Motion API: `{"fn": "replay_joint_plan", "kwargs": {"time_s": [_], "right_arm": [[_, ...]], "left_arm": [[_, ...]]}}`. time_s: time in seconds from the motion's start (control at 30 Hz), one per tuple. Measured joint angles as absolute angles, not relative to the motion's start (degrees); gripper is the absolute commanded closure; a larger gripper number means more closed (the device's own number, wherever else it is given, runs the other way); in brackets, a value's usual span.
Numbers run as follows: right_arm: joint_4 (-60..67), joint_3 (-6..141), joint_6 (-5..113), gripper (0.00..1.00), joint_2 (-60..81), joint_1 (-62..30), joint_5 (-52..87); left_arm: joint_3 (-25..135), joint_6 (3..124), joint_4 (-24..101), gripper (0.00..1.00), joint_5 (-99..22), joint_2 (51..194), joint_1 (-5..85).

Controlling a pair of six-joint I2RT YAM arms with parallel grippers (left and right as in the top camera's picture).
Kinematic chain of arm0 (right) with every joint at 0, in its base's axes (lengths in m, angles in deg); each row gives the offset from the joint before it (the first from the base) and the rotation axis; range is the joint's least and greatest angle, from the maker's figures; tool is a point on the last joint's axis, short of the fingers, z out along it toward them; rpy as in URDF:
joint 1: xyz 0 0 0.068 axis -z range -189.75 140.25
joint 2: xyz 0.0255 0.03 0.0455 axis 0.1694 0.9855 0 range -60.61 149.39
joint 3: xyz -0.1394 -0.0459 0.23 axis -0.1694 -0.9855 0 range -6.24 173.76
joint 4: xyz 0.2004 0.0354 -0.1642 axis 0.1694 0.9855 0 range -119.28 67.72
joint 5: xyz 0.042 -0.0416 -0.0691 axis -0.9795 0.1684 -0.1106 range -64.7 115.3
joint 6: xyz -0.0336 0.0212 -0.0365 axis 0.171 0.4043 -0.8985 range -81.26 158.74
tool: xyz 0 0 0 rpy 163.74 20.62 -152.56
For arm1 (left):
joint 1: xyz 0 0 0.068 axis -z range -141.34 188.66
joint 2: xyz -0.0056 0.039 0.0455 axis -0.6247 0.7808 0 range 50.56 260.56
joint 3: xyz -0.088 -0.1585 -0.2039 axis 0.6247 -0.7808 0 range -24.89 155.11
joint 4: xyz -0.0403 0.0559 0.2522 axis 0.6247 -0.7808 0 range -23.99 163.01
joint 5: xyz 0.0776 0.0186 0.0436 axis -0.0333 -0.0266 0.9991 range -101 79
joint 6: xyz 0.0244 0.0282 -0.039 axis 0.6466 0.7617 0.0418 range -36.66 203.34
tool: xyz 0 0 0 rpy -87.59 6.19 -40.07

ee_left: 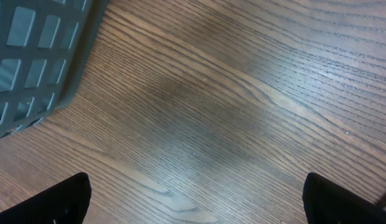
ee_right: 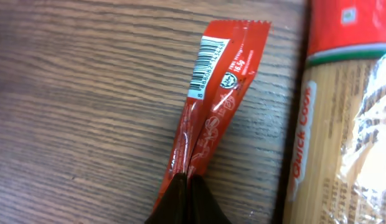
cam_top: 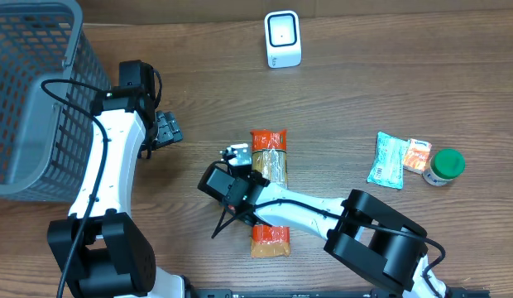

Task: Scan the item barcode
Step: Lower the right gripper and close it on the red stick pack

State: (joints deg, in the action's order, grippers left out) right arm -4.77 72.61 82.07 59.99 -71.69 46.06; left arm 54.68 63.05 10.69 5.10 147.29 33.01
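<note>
My right gripper has a place to put the red sachet, which it now holds between its fingertips. It will let go of it crosswise over the middle of the spaghetti pack [cam_top: 282, 188].
A thin red sachet [ee_right: 221, 106] is held up off the wooden table, its white barcode [ee_right: 208, 68] facing up near the far end. My right gripper [ee_right: 188, 186] is shut on the sachet's near end, the two dark fingertips pinched together on its seam. From overhead, the right gripper [cam_top: 238, 163] sits just left of a long spaghetti pack [cam_top: 270, 170]. The white scanner [cam_top: 282, 39] stands upright at the back of the table. My left gripper [cam_top: 164, 130] hangs open over bare wood beside the basket, its fingers [ee_left: 62, 199] wide apart and holding nothing.
A grey mesh basket [cam_top: 33, 91] fills the far left, its corner [ee_left: 31, 56] close to the left gripper. The spaghetti pack [ee_right: 342, 124] lies right beside the sachet. At the right lie a teal packet [cam_top: 389, 160], a small orange packet [cam_top: 417, 155] and a green-lidded jar [cam_top: 445, 165].
</note>
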Motion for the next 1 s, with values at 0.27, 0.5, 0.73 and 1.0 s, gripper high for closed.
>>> {"fn": "replay_joint_plan", "kwargs": {"time_s": [0.27,0.5,0.73,1.0], "right_arm": [[2.5,73.0,64.4,0.96,51.9,-71.3,45.2],[11.6,74.6,47.4,0.96,43.4,-65.9,36.4],[22.3,74.6,30.8,0.96,43.5,-57.0,22.4],[25.9,74.6,19.2,0.96,43.5,-48.7,8.8]], "left_arm": [[54.7,63.0,10.7,0.0,5.1,147.3,33.0],[54.7,63.0,10.7,0.0,5.1,147.3,33.0],[54.7,63.0,10.7,0.0,5.1,147.3,33.0],[54.7,63.0,10.7,0.0,5.1,147.3,33.0]]}}
